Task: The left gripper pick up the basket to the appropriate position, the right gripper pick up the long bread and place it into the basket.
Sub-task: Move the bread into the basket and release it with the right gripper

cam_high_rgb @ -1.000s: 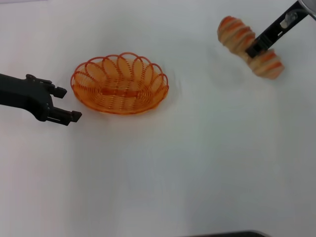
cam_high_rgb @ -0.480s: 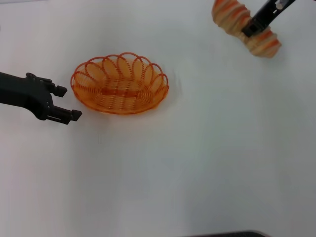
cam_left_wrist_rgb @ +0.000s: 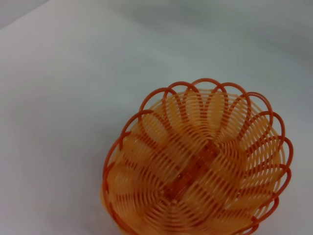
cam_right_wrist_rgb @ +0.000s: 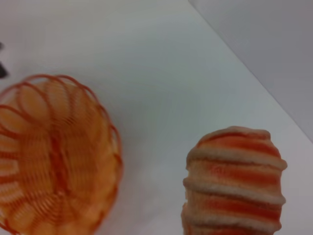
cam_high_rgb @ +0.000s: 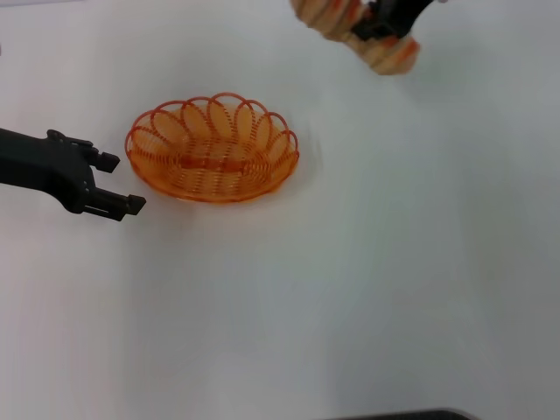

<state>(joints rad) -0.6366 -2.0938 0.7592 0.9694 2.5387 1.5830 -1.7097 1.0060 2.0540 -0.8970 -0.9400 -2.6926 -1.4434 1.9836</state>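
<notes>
My right gripper will release the long bread lengthwise inside the orange wire basket [cam_high_rgb: 207, 141] [cam_right_wrist_rgb: 76, 154], near the basket's far looped rim.
The orange wire basket [cam_high_rgb: 213, 149] stands empty on the white table, left of centre; it also shows in the left wrist view [cam_left_wrist_rgb: 195, 161] and the right wrist view [cam_right_wrist_rgb: 54, 156]. My left gripper [cam_high_rgb: 112, 184] hovers open just left of the basket's rim, touching nothing. At the top edge of the head view my right gripper [cam_high_rgb: 374, 28] is shut on the long bread [cam_high_rgb: 385, 54], a tan loaf with orange-red stripes held in the air beyond and to the right of the basket. The loaf's end shows at the lower right of the right wrist view [cam_right_wrist_rgb: 234, 181].
The white table [cam_high_rgb: 350, 262] is bare around the basket. A dark edge [cam_high_rgb: 402, 415] shows at the bottom of the head view. The table's far edge [cam_right_wrist_rgb: 254, 73] runs behind the bread in the right wrist view.
My right gripper has carried the long bread up and to the left, toward the basket's far side. The left gripper and the basket have not moved.
</notes>
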